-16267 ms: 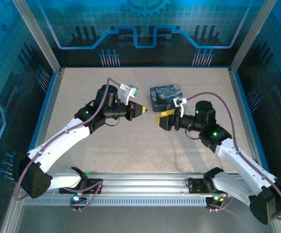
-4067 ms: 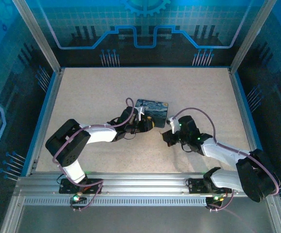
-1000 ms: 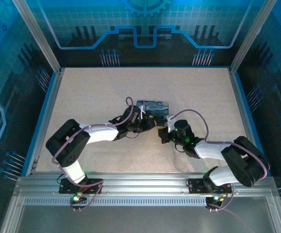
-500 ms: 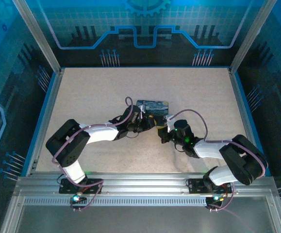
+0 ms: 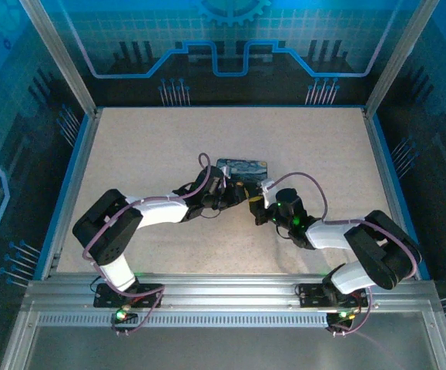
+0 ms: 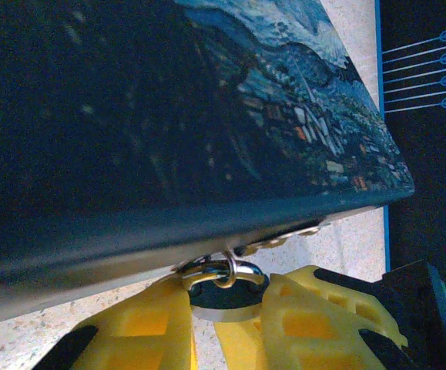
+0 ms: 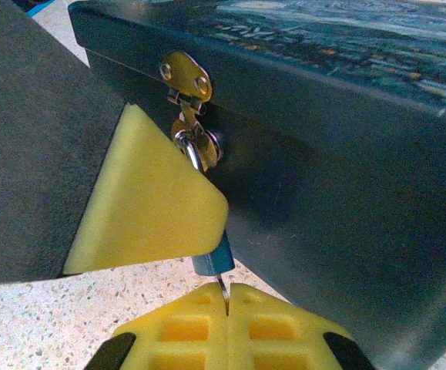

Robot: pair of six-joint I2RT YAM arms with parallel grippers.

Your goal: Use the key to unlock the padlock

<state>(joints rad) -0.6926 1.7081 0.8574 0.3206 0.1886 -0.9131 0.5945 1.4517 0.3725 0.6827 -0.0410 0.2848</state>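
My left gripper has the padlock by its narrow edges. I should open it, back off, and pinch the padlock across its flat sides [image 6: 226, 314] to steady it.
The padlock [image 7: 213, 260], small and dark blue, hangs by its silvery shackle [image 6: 228, 270] from the hasp [image 7: 184, 77] on the near side of the starry-print tin [image 5: 243, 166]. My left gripper [image 6: 223, 312] is shut on the padlock body [image 6: 224, 299], one yellow finger [image 7: 152, 212] covering most of it in the right wrist view. The key [image 7: 223, 295] is a thin silvery sliver pinched in my right gripper [image 7: 228, 291], which is shut. Its tip meets the bottom of the padlock. In the top view the left gripper [image 5: 242, 196] and right gripper [image 5: 259, 213] nearly touch.
The tin's dark side wall [image 7: 338, 200] stands right behind both grippers. Speckled tabletop [image 5: 161, 146] stretches around, bounded by a blue rim [image 5: 76, 177] and metal frame posts. The arm bases sit on the rail [image 5: 223, 304] at the near edge.
Since the oldest frame both arms have dropped low to the tin's near side, and the tin lies further left and nearer. Over the last second the right gripper edged slightly towards the left gripper.
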